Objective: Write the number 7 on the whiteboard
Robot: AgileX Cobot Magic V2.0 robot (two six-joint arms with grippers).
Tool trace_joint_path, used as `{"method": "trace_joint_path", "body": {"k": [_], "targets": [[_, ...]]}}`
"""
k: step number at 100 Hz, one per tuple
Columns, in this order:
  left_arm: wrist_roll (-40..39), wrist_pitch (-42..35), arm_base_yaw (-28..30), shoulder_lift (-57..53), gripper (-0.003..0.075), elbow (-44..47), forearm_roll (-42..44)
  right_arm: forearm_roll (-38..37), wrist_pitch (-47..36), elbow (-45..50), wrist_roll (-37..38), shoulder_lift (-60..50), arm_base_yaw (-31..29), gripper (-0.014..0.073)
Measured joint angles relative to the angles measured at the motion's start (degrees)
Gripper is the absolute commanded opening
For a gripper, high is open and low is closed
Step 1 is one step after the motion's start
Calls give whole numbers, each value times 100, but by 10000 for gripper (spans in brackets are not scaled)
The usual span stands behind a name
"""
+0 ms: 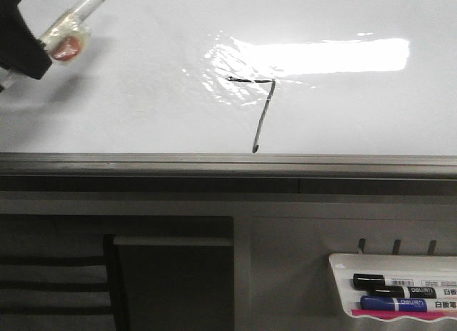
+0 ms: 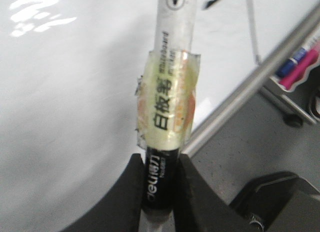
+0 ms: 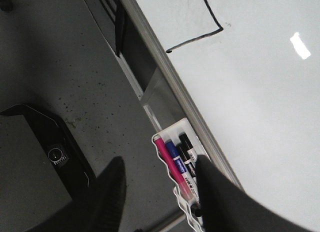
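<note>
My left gripper will release the black marker on the blank side of the whiteboard (image 1: pixel 16 57), far away from the black number 7.
A black number 7 (image 1: pixel 260 108) is drawn on the glossy whiteboard (image 1: pixel 143 110), just under the bright glare; it also shows in the right wrist view as the number 7 (image 3: pixel 200 32) on the whiteboard (image 3: pixel 260 82). My left gripper (image 2: pixel 160 187) is shut on a black marker (image 2: pixel 167 122) wrapped in yellowish tape. In the front view that marker (image 1: pixel 71 31) hangs at the far upper left, off the board surface and well left of the 7. My right gripper (image 3: pixel 157 184) stands open above the marker tray, holding nothing.
A grey metal rail (image 1: pixel 228 162) runs along the board's near edge. A white tray (image 1: pixel 343 274) below it at the right holds two black markers, a blue and a pink marker (image 3: pixel 172 164). Grey floor and dark equipment (image 3: pixel 45 147) lie beneath.
</note>
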Motion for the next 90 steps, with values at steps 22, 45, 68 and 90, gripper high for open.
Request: {"method": "trace_joint_path", "body": {"k": [22, 45, 68, 90], "targets": [[-24, -693, 646, 0, -20, 486, -501, 0, 7, 0, 12, 0, 0, 289], [-36, -842, 714, 0, -20, 554, -605, -3, 7, 0, 46, 0, 0, 289], [-36, -1050, 714, 140, -20, 554, -840, -3, -6, 0, 46, 0, 0, 289], [-36, -1101, 714, 260, -19, 558, -1043, -3, -15, 0, 46, 0, 0, 289]]}}
